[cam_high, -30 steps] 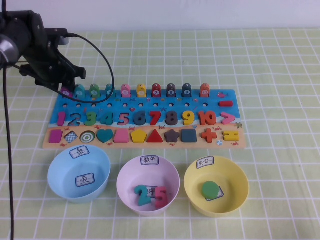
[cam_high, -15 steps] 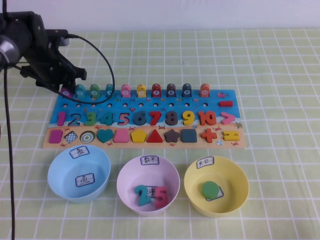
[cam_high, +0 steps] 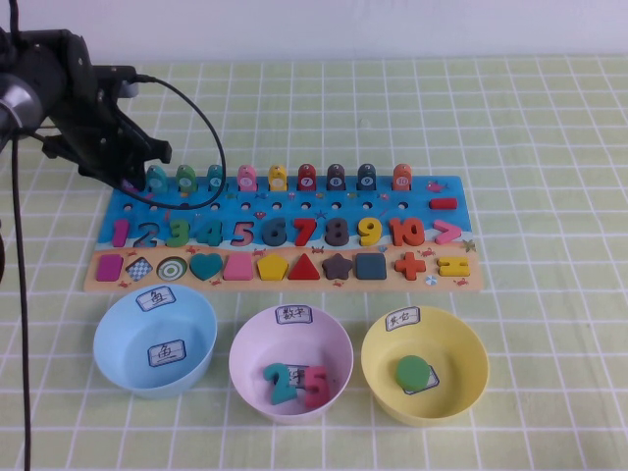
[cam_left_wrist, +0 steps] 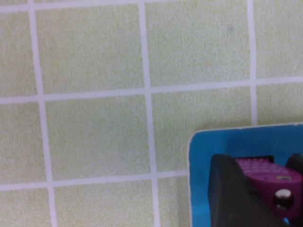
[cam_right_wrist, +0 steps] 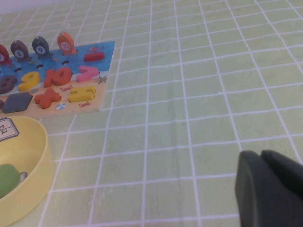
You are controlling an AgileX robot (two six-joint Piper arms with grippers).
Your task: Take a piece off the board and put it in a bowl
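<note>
Next, I release the magenta-purple arch piece from my left gripper over the label inside the light blue bowl [cam_high: 177, 346].
The board [cam_high: 294, 208] lies across the middle of the table. My left gripper [cam_high: 132, 175] is over the board's far left corner. In the left wrist view, the left gripper [cam_left_wrist: 265, 182] is shut on the magenta-purple arch piece [cam_left_wrist: 270, 174], with a dark finger [cam_left_wrist: 227, 194] against its side and the blue board corner [cam_left_wrist: 203, 146] just beneath. In the high view the gripper hides the piece. The light blue bowl [cam_high: 113, 329] stands in front of the board's left end and holds nothing. My right gripper [cam_right_wrist: 265, 189] is shut and empty over bare cloth, out of the high view.
A row of arch blocks [cam_high: 278, 177] stands along the board's far edge. A pink bowl [cam_high: 245, 343] holds numerals. A yellow bowl [cam_high: 461, 339] holds a green disc. A black cable [cam_high: 211, 137] loops from the left arm over the board's left end.
My left gripper has moved slightly down at the board's far left corner. The magenta piece, visible beside the fingers before, is now hidden under the gripper in the high view.
</note>
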